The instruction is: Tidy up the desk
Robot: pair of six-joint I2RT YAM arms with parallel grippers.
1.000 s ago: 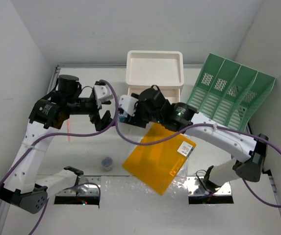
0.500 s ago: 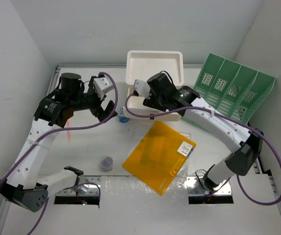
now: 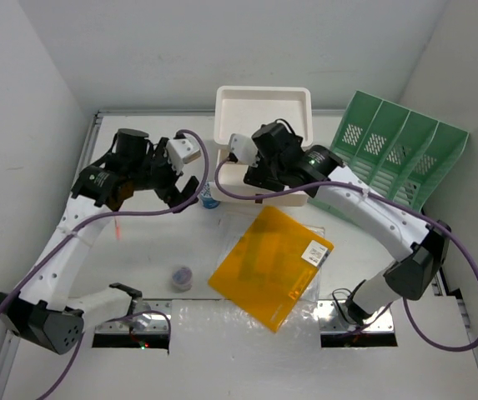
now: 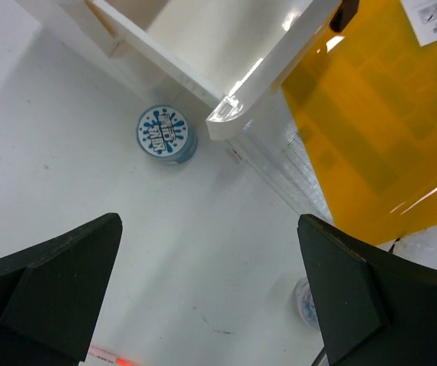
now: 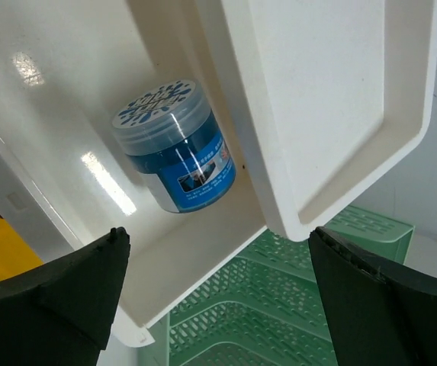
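Note:
Next, I close my left gripper around the sides of the jar [image 3: 209,198] [image 4: 171,141] with the blue-white lid, which stands next to the white drawer box.
The desk [image 3: 138,250] is a white tabletop. At its back stands a white drawer box [image 3: 264,117] with one drawer pulled out. A blue jar [image 5: 176,149] lies on its side in that drawer [image 5: 203,252]. My right gripper [image 5: 218,232] hangs open over it, holding nothing; in the top view the right gripper [image 3: 254,177] covers the drawer. A second jar [image 3: 209,198] with a blue-white lid [image 4: 165,136] stands on the desk beside the box. My left gripper [image 3: 184,193] hovers open just left of it and holds nothing.
An orange folder [image 3: 272,262] lies on bubble wrap [image 3: 247,333] at the front centre. A small round container [image 3: 182,275] and a red pen [image 3: 116,229] lie on the left. A green file rack [image 3: 393,158] stands at the back right.
My right gripper moved from beside the desk jar to the pulled-out drawer and opened; a blue jar now lies loose there. My left gripper moved right toward the jar on the desk.

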